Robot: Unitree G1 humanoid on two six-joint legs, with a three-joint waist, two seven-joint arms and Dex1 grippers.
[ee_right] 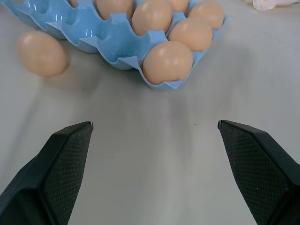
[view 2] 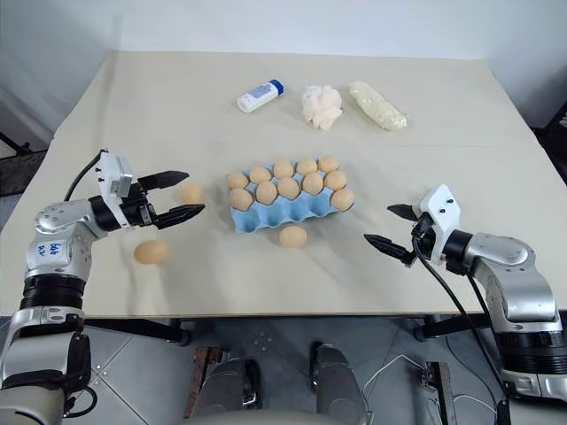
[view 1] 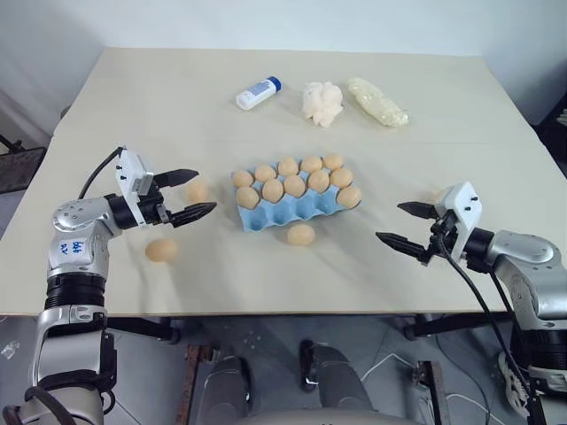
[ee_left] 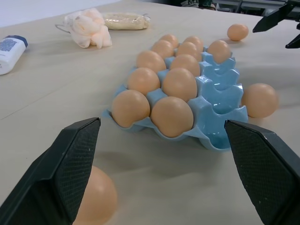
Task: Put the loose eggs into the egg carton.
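Note:
Next, I will close my right gripper around the sides of the loose egg [view 1: 437, 194] that is just behind it, leaving the egg in front of the egg carton.
The light blue egg carton [view 1: 297, 212] lies mid-table with several tan eggs in its back rows; its front cups [ee_left: 220, 93] are bare except the one at the right end. One loose egg [view 1: 301, 235] rests just in front of the carton. Another egg [view 1: 161, 251] lies near the front left. A third egg [view 1: 196, 188] sits on the table by my left gripper [view 1: 205, 192], which hovers open and holds nothing. A further egg [ee_left: 237, 32] lies right of the carton, close to my right gripper [view 1: 390, 221], which is also open and holds nothing.
At the back of the table stand a white bottle with a blue cap [view 1: 258, 93], a lumpy white wad [view 1: 322, 102] and a clear plastic packet [view 1: 376, 102]. The table's front edge [view 1: 266, 312] runs well in front of both grippers.

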